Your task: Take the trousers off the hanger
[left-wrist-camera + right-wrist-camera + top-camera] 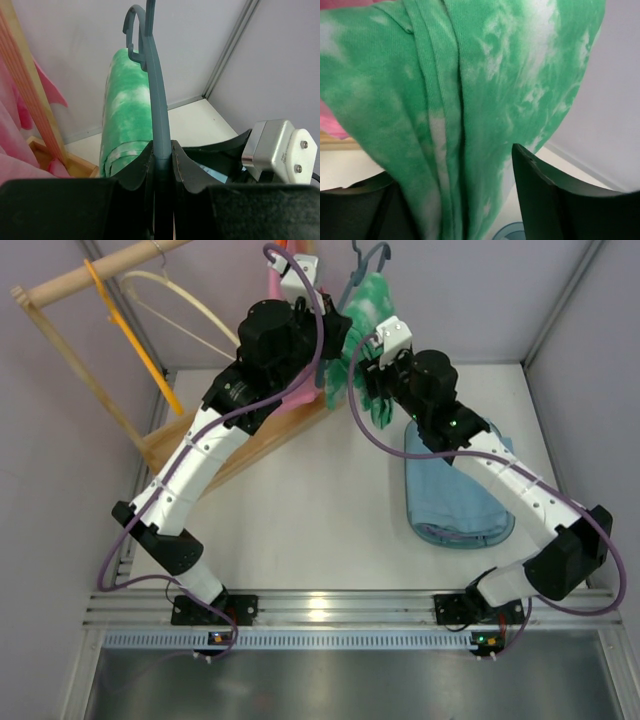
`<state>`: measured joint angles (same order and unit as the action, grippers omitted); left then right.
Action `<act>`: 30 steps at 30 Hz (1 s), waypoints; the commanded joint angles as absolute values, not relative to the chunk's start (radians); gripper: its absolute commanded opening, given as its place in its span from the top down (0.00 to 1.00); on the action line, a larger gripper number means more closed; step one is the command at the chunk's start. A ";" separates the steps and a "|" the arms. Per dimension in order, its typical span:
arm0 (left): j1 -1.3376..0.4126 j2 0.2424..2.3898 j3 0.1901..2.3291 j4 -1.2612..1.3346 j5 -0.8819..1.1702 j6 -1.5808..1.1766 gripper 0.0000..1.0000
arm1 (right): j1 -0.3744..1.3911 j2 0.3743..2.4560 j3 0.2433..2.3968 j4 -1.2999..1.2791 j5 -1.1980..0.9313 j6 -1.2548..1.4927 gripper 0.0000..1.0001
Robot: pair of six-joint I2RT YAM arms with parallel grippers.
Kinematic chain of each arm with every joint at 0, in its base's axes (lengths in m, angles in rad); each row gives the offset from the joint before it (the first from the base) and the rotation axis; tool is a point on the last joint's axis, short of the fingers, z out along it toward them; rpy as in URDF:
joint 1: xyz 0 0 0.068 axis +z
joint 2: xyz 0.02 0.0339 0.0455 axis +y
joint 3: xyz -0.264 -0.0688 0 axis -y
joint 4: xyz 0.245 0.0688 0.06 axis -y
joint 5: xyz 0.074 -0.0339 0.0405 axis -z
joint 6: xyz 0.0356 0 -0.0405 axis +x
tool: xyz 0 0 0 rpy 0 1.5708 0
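The hanging lower trousers (374, 297) are inside my open right gripper, so it should close right there and grab them by the hanging part before pulling them off the hanger.
The green tie-dye trousers (373, 298) hang over the thin grey-blue hanger (362, 262) at the back of the table. My left gripper (337, 337) is shut on the hanger's arm; in the left wrist view the hanger (156, 80) rises from between the closed jaws of the gripper (163, 156), with the trousers (127, 110) draped to its left. My right gripper (371, 390) is open. In the right wrist view the trousers (470, 100) hang down between its spread fingers (545, 200), and the right finger stands clear of the cloth.
A blue basin (428, 532) with folded light-blue cloth (455, 490) sits under the right arm. A wooden rack (85, 280) at back left carries an orange hanger (130, 335), a cream-white hanger (190, 305) and pink cloth (275, 285). Walls close in behind.
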<state>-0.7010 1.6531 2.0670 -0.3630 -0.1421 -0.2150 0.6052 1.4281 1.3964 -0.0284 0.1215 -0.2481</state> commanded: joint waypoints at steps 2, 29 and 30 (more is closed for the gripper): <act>-0.689 1.578 2.120 -0.121 -0.150 -0.198 1.00 | 0.575 1.459 1.471 -0.066 0.129 -0.264 0.32; -0.689 1.578 2.106 -0.115 -0.159 -0.192 1.00 | 0.575 1.480 1.496 -0.048 0.257 -0.288 0.95; -0.689 1.582 2.102 -0.117 -0.167 -0.187 1.00 | 0.575 1.479 1.503 -0.016 0.337 -0.282 1.00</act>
<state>-0.6945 1.6531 2.0663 -0.3569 -0.1444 -0.2142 0.5869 1.4677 1.4551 -0.1123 0.1238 -0.2836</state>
